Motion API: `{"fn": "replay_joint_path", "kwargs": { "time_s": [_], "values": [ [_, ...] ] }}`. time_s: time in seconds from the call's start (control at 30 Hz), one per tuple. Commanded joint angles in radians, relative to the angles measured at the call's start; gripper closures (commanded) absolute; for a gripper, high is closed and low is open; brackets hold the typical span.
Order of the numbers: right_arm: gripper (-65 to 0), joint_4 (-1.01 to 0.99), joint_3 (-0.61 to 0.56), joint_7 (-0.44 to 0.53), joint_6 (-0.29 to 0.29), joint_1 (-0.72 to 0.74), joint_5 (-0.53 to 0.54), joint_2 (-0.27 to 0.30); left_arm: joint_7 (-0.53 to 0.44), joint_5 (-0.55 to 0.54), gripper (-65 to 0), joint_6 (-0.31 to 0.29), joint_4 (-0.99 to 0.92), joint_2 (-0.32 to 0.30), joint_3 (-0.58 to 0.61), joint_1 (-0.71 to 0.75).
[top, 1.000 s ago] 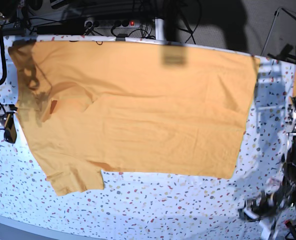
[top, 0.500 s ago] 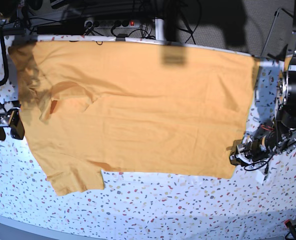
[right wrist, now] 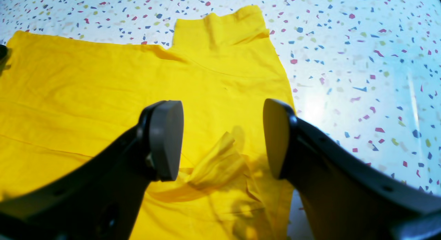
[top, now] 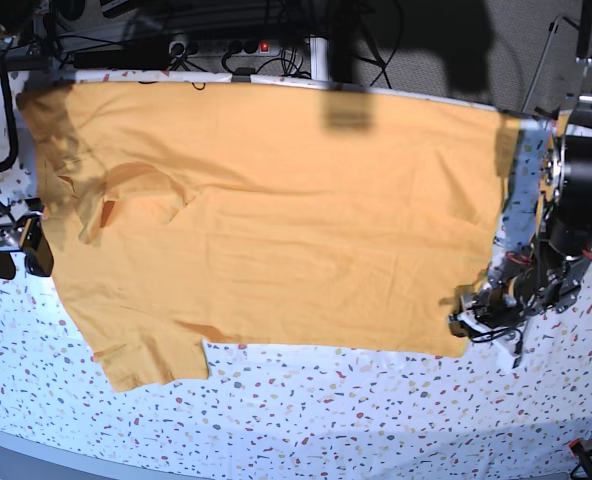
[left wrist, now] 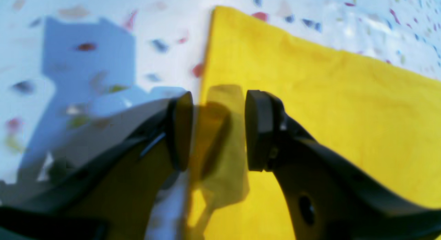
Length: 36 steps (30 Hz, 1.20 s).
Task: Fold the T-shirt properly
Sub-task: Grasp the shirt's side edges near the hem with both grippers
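My right gripper is to close on the far-side shoulder of the T-shirt [top: 79,281] [right wrist: 258,101], next to the seam of the far-side sleeve.
The mustard-orange T-shirt [top: 276,220] lies spread flat on the white speckled tablecloth [top: 376,420], neck end at the left and hem at the right. No lettering shows. My left gripper [top: 466,322] is open at the hem's near right corner. In the left wrist view the left gripper [left wrist: 217,129] straddles the shirt's [left wrist: 327,95] edge, one finger over cloth and one over table. My right gripper [top: 26,250] is open at the shirt's left edge. In the right wrist view the right gripper [right wrist: 220,140] hovers over a raised wrinkle of the shirt [right wrist: 103,88].
A power strip and cables [top: 216,45] lie behind the table's far edge. The left arm's body [top: 581,200] stands at the right side. The table's front edge [top: 36,450] runs along the bottom left.
My left gripper has moved from the table's right front in to the shirt's hem corner. My right gripper has shifted slightly toward the shirt's left edge. The shirt has not moved.
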Motion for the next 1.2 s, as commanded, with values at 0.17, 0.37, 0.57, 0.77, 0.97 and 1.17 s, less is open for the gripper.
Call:
{"fn": "replay_joint_path", "kwargs": {
  "time_s": [0.17,0.37,0.57,0.77,0.97,1.17],
  "values": [
    [-36.0,0.016,0.008,0.01,0.016,0.013,0.013,0.021,-0.026,0.025,-24.5,-0.012,0.025,-0.011,-0.001,-0.031],
    [-36.0,0.016,0.008,0.009,0.016,0.013,0.012,0.021,-0.029,0.022,-24.5,-0.012,0.025,-0.008,-0.001,-0.031],
    [-36.0,0.016,0.008,0.01,0.016,0.013,0.013,0.021,-0.058,0.026,-24.5,-0.013,0.025,0.022,-0.001,-0.031],
    [-36.0,0.016,0.008,0.01,0.017,0.013,0.011,0.021,-0.08,0.026,-18.3,-0.011,0.026,0.035,-0.001,-0.032],
    [-36.0,0.016,0.008,0.095,0.018,0.014,-0.066,0.021,-0.115,0.026,0.0,-0.011,0.028,0.032,-0.001,-0.032],
    [-36.0,-0.093,0.005,0.154,0.018,0.102,-0.202,0.022,-0.113,0.026,0.0,-0.011,0.029,0.034,-0.001,-0.032]
  ]
}}
